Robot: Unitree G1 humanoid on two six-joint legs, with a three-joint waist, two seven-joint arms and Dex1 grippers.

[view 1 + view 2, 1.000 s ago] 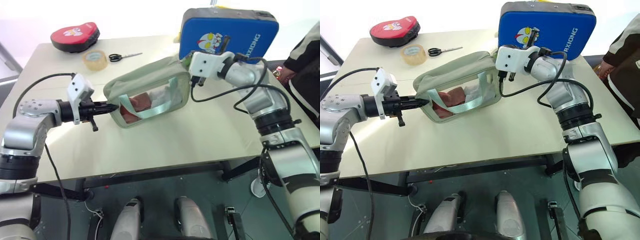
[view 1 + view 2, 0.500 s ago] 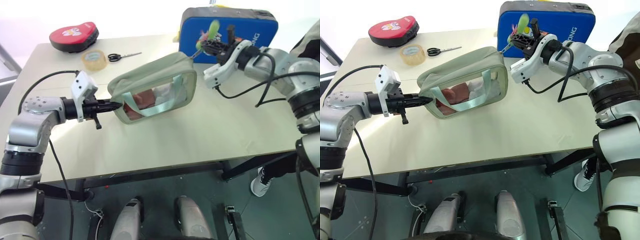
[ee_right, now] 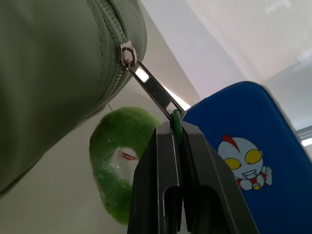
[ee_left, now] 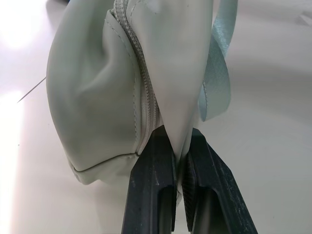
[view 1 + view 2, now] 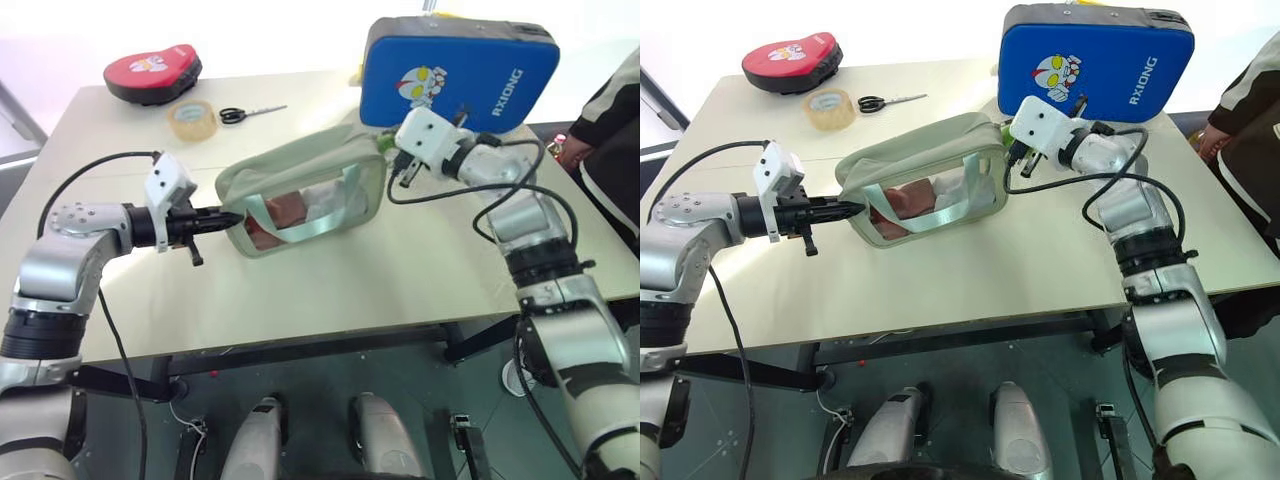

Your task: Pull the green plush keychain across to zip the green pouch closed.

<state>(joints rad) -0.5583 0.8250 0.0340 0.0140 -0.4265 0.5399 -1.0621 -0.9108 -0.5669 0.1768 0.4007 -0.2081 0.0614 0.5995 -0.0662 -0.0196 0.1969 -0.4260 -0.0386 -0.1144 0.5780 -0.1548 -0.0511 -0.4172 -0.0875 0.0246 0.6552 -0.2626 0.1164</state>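
Next, I release the green plush keychain from my right gripper on the table (image 5: 396,232) beside the green pouch's front bottom corner.
The green pouch (image 5: 300,190) lies in the middle of the table, clear window toward me, and its zipper (image 3: 109,29) looks shut up to the slider. My left gripper (image 5: 228,216) is shut on the fabric of the pouch's left end (image 4: 165,97). At the pouch's top right corner my right gripper (image 3: 176,127) is shut on the ring of the green plush keychain (image 3: 117,175). The metal zipper pull (image 3: 148,85) runs taut from that ring to the slider. The fuzzy keychain hangs beside the fingers.
A blue cartoon-printed pad (image 5: 455,65) stands right behind the right gripper. A tape roll (image 5: 192,118), scissors (image 5: 245,113) and a red pad (image 5: 150,72) lie at the table's far left. A person's sleeve (image 5: 612,105) is at the right edge.
Half a second ago the right gripper was raised and off to the right with the keychain, tilting the pouch up. It has since dropped back to the pouch's corner and rolled. The left gripper stayed put.
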